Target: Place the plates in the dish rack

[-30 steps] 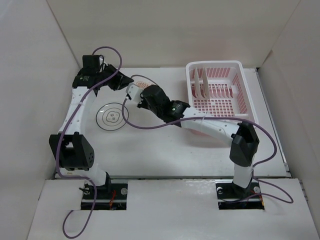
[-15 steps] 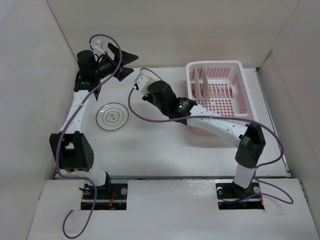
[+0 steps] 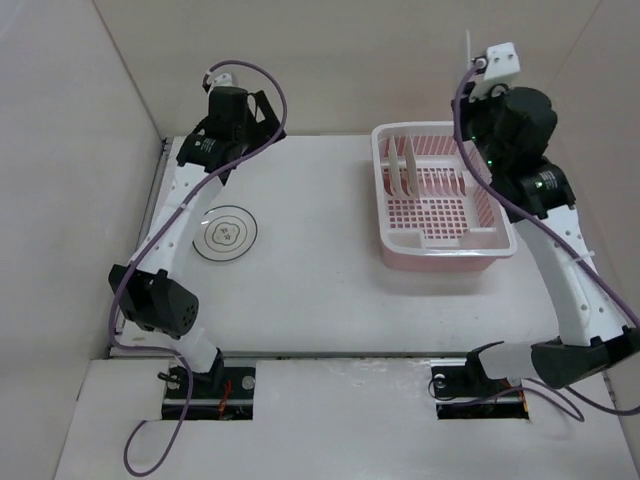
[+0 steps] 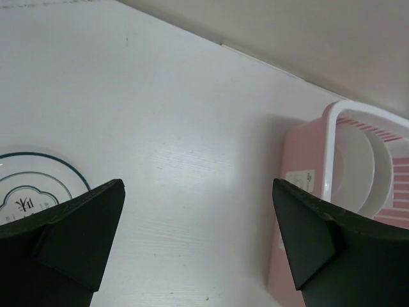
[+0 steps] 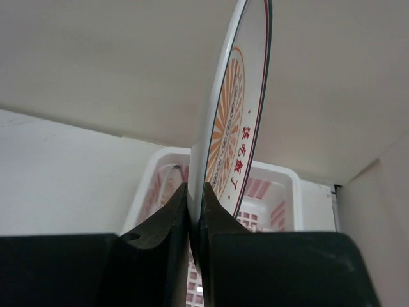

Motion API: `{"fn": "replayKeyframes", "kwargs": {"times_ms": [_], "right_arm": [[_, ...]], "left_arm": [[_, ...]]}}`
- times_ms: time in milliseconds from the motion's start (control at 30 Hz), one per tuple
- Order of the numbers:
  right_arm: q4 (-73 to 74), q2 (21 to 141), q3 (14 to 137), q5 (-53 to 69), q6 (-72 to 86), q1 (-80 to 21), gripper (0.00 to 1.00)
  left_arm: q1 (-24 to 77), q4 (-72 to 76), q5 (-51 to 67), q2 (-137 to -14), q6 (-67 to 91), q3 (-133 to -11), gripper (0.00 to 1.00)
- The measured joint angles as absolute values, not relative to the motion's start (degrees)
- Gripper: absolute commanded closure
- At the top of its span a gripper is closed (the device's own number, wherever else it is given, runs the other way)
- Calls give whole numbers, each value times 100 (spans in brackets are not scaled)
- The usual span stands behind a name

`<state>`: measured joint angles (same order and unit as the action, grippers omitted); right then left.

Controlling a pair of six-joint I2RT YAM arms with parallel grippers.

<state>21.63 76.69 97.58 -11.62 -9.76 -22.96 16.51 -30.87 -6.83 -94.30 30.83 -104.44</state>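
Next, I release the sunburst plate, now held upright high over the rack, from my right gripper in the slot (image 3: 431, 168) by the standing plates in the pink dish rack.
My right gripper (image 5: 197, 192) is shut on the lower edge of a white plate with an orange sunburst centre (image 5: 233, 121), held upright. In the top view that gripper (image 3: 472, 85) hangs high over the back right corner of the pink dish rack (image 3: 440, 195), the plate (image 3: 467, 48) edge-on. Two white plates (image 3: 400, 170) stand in the rack's left end. A plate with dark rings (image 3: 224, 233) lies flat on the table at left. My left gripper (image 3: 255, 108) is raised at the back left, open and holding nothing (image 4: 198, 192).
White walls enclose the table on three sides. The left wrist view shows the ringed plate's rim (image 4: 38, 185) at lower left and the rack's end wall (image 4: 300, 173) at right, with bare table between. Purple cables loop off both arms.
My left gripper opened and pulled back upward. The right arm swung from the table's left middle up and right, carrying the sunburst plate to above the rack.
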Motion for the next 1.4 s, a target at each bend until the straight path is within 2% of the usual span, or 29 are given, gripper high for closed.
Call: {"fn": "replayKeyframes", "kwargs": {"times_ms": [100, 233, 300, 667, 933, 1400], "right_arm": [[2322, 7653, 9769, -622, -812, -1487, 100], [2447, 7782, 9513, -1, -701, -1127, 100], [2477, 7854, 9266, 377, -602, -945, 100], [2635, 8761, 8818, 1243, -246, -377, 100], [2532, 9205, 8527, 1264, -117, -333, 100], [2482, 9810, 8735, 1354, -19, -248, 100]], "left_arm": [[1588, -2908, -676, -9157, 3037, -9874, 0], [1157, -2482, -366, -8383, 3048, -8619, 0], [1074, -2338, -314, -8110, 3048, -8390, 0], [1140, -2432, -447, -8014, 2875, -8641, 0], [1140, -2596, -611, -8018, 2742, -8641, 0], [1140, -2628, -449, -8018, 2652, -8641, 0]]}}
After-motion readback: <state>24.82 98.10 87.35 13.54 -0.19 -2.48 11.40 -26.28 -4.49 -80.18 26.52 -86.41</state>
